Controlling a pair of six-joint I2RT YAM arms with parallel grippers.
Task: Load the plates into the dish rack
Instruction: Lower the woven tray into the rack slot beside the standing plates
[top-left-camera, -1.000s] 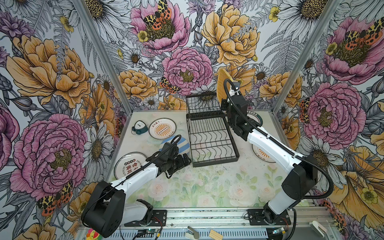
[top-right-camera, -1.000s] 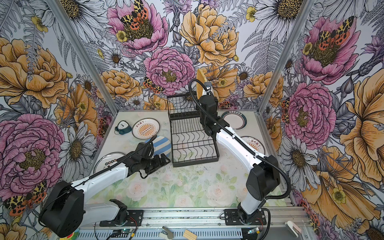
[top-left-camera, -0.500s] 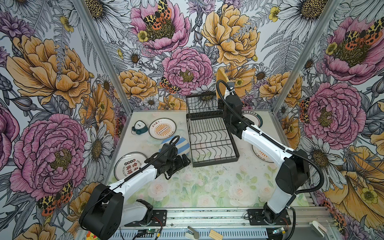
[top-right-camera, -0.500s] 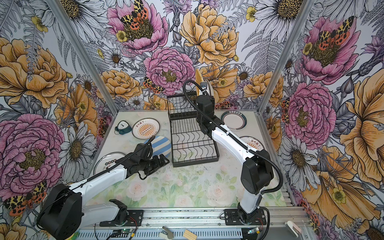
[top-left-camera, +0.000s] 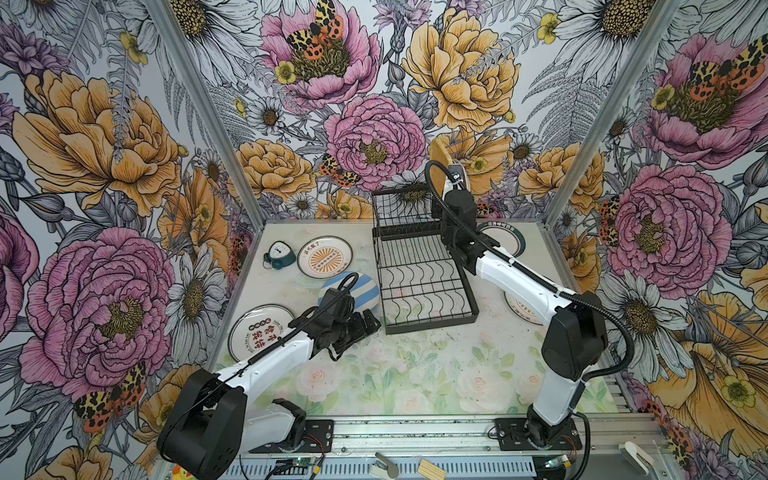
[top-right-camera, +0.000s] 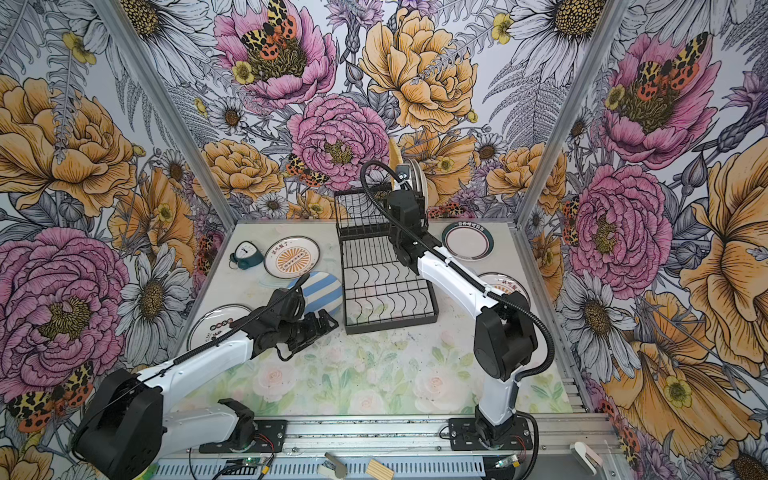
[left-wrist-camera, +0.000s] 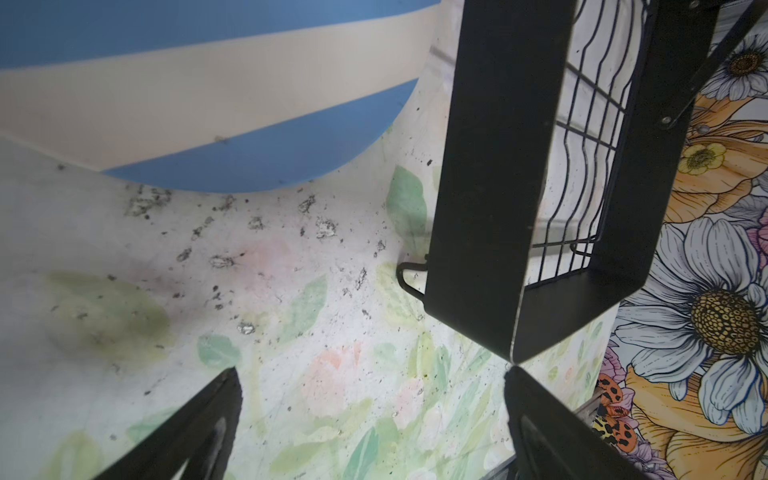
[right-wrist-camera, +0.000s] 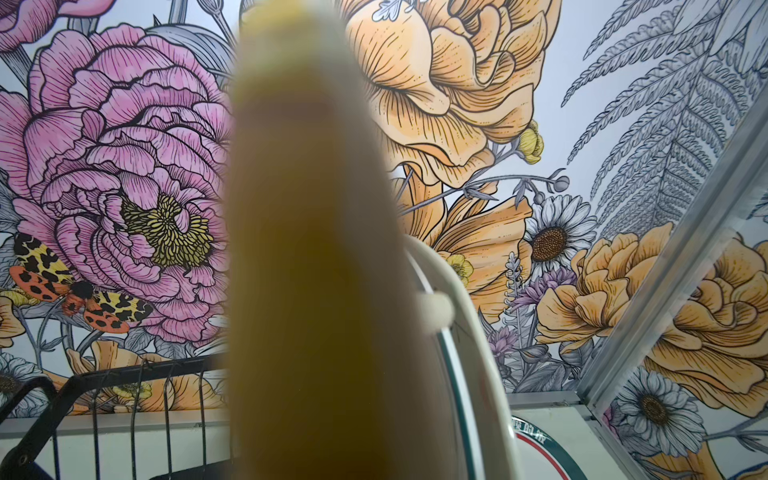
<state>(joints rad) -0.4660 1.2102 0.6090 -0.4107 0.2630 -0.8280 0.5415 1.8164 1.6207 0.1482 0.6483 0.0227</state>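
Note:
The robot's right gripper needs to release the yellow woven tray upright in the rack's back section (top-left-camera: 441, 214) next to the white teal-rimmed plate. The yellow woven tray now hangs above the black dish rack.
My right gripper (top-left-camera: 451, 185) is shut on the yellow woven tray (top-left-camera: 439, 153) (right-wrist-camera: 307, 249), held upright on edge, with a white teal-rimmed plate (top-right-camera: 417, 178) (right-wrist-camera: 465, 365) already standing in the rack beside it. The yellow woven tray hangs above the back right of the black dish rack (top-left-camera: 432, 326) (top-right-camera: 390, 324). The yellow woven tray hides my right fingers in the right wrist view. My left gripper (top-left-camera: 365, 326) (left-wrist-camera: 372, 374) is open and empty, low over the table by the rack's front left corner (left-wrist-camera: 490, 166). The striped plate (top-left-camera: 359, 286) (left-wrist-camera: 208, 104) lies flat just behind it.
More plates lie flat: a sunburst one (top-left-camera: 325, 257), one with characters at the left (top-left-camera: 257, 332), a teal-ringed one at the back right (top-left-camera: 505, 241) and one under the right arm (top-left-camera: 521, 309). A teal clock (top-left-camera: 279, 254) sits at the back left.
My right arm has carried only the yellow woven tray a little to the left, closer to the rack's raised shelf. The left arm has hardly moved.

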